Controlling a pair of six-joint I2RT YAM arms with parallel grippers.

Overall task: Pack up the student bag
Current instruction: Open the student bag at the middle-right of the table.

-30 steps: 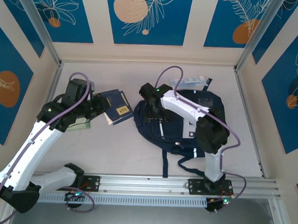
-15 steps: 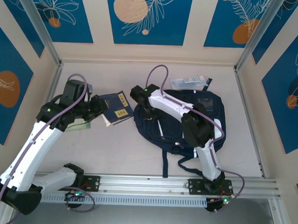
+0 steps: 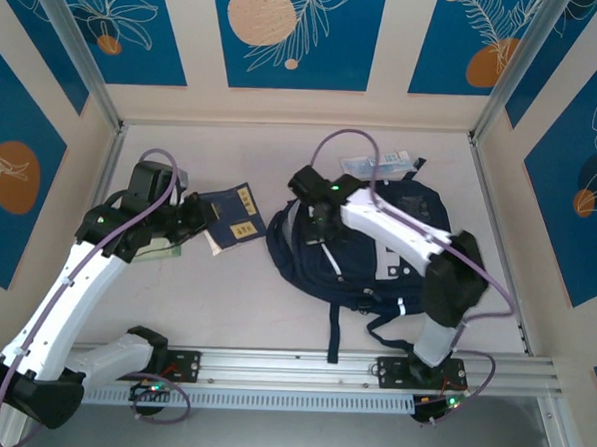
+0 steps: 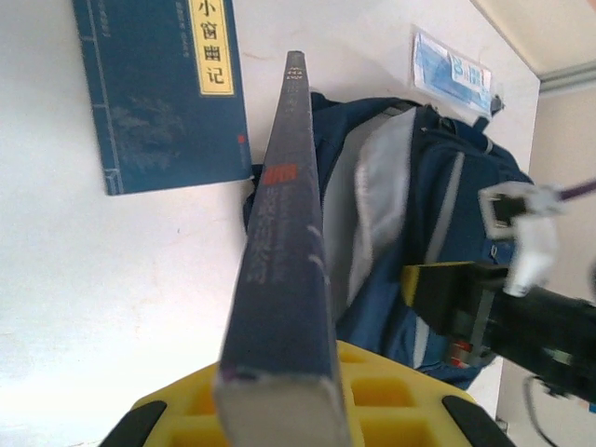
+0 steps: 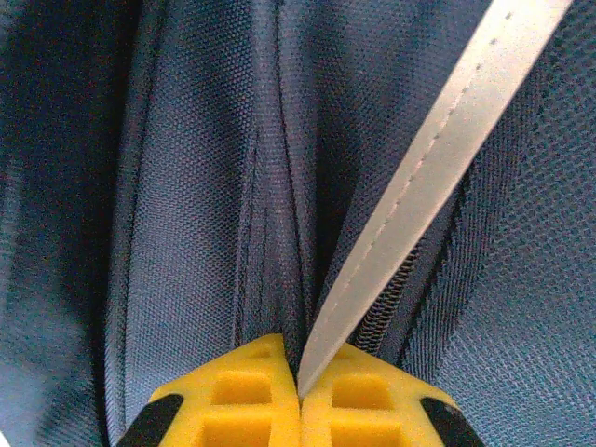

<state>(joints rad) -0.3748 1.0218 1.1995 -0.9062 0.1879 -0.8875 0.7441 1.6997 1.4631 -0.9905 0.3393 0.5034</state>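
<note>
My right gripper should take the opening's zipper edge (image 4: pixel 408 177) and pull it wide, because it is pinching an outer fold with the white strip, away from the bag's opening.
The student bag (image 3: pixel 377 250) lies right of centre, dark navy with white stripes; it also fills the right half of the left wrist view (image 4: pixel 391 186). My right gripper (image 3: pixel 319 217) is at the bag's upper left edge. Close up, it (image 5: pixel 300 391) is shut on a fold of navy fabric and a white strip (image 5: pixel 428 186) beside the zipper. My left gripper (image 4: pixel 284 410) is shut on a dark navy book (image 4: pixel 279 279), held edge-on and pointing toward the bag. A flat navy booklet with a yellow label (image 4: pixel 158 93) lies on the table left of the bag.
A light blue packet (image 3: pixel 382 165) lies behind the bag near the back wall. Dark straps (image 3: pixel 333 325) trail toward the front rail. Side walls and metal posts close in the table on both sides.
My right gripper has shut on the bag's edge and shifted slightly right, its elbow swinging out to the right. The bag's left edge has bunched up. The left arm still holds the book.
</note>
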